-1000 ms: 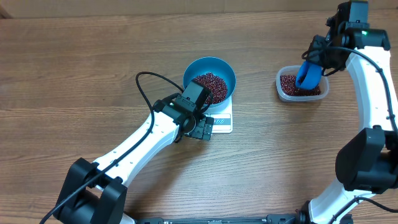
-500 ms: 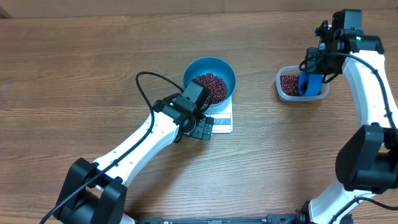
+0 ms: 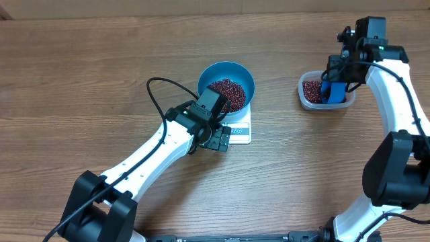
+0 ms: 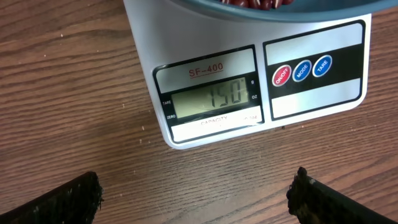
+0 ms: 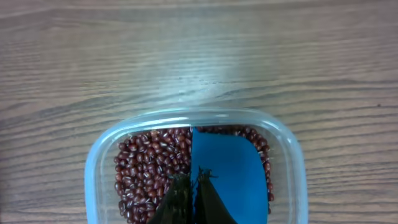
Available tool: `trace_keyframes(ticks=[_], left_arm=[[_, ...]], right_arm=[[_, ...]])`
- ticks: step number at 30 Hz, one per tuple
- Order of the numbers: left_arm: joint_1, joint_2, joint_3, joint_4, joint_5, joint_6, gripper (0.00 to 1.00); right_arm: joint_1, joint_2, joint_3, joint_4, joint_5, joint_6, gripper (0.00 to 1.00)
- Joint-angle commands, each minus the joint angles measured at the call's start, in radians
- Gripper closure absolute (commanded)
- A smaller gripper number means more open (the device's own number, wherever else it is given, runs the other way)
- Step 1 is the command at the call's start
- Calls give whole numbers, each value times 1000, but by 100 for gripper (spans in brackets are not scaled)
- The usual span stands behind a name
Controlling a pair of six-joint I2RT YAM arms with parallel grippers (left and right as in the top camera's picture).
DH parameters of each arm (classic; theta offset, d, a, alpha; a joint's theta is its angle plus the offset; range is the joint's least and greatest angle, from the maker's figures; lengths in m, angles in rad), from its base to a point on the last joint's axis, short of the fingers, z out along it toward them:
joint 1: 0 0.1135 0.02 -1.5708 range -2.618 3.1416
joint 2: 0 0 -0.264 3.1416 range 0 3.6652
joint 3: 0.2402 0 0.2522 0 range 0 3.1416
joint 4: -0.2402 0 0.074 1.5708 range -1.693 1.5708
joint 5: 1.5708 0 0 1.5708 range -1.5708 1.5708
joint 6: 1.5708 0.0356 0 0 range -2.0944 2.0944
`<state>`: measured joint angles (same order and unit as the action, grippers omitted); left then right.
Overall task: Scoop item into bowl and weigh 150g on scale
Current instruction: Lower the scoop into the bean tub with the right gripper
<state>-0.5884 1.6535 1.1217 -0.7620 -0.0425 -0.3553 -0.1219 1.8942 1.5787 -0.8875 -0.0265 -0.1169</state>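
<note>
The blue scoop is standing on end in the clear tub, so my right gripper needs to open, take its handle again and tip it down over the tub's rim (image 3: pixel 353 98).
The blue bowl (image 3: pixel 226 84) holds a heap of red-brown beans (image 3: pixel 227 89) and stands on the white scale (image 3: pixel 240 132). In the left wrist view the scale (image 4: pixel 205 127) has its display lit, and the bowl's rim (image 4: pixel 280 9) shows at the top. My left gripper (image 3: pixel 220 139) (image 4: pixel 196 199) is open over bare wood, just in front of the scale's display edge. My right gripper (image 3: pixel 334 86) (image 5: pixel 193 186) is shut on the small blue scoop (image 5: pixel 227 168), which sits inside the clear tub (image 5: pixel 99 162) among more beans (image 5: pixel 149 168).
The clear tub (image 3: pixel 325 92) stands at the back right of the wooden table (image 3: pixel 80 74). A black cable (image 3: pixel 159 84) loops from the left arm beside the bowl. The scale's three round buttons (image 4: pixel 301 70) face the left gripper.
The right gripper has lowered the scoop into the tub. The left arm, the bowl and the scale have not moved.
</note>
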Motion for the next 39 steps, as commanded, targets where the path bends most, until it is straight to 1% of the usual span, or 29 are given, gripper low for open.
trace_keyframes(ticks=[1, 2, 3, 4, 5, 8, 10, 11, 13, 20, 23, 29, 33, 39], left_arm=[[-1, 7, 20, 1, -16, 23, 1], [-1, 7, 20, 1, -16, 23, 1], [-1, 7, 20, 1, -16, 23, 0], [-1, 7, 20, 1, -16, 23, 1], [-1, 7, 20, 1, -16, 23, 1], [-1, 7, 20, 1, -16, 23, 1], [-1, 7, 20, 1, -16, 23, 0], [-1, 7, 20, 1, -16, 23, 0], [-1, 7, 20, 1, -16, 23, 0], [-1, 7, 20, 1, -16, 23, 1], [-1, 7, 20, 1, -16, 23, 1], [-1, 7, 20, 1, -16, 23, 1], [-1, 7, 20, 1, -16, 23, 1], [-1, 7, 20, 2, -16, 23, 0]], right_arm=[[2, -18, -23, 12, -3, -8, 96], [2, -18, -23, 12, 0, -8, 96], [2, -18, -23, 14, 0, -8, 88], [2, -18, -23, 17, 0, -8, 75], [2, -18, -23, 20, 0, -8, 68], [2, -18, -23, 23, 0, -8, 58], [2, -18, -23, 23, 0, -8, 46], [2, -18, -23, 23, 0, -8, 43], [2, -18, -23, 24, 0, -8, 41], [2, -18, -23, 57, 0, -8, 16], [2, -18, -23, 69, 0, -8, 11], [2, -18, -23, 115, -1, -7, 6], [2, -19, -16, 154, -5, 19, 6], [2, -25, 85, 113, -20, 19, 6]])
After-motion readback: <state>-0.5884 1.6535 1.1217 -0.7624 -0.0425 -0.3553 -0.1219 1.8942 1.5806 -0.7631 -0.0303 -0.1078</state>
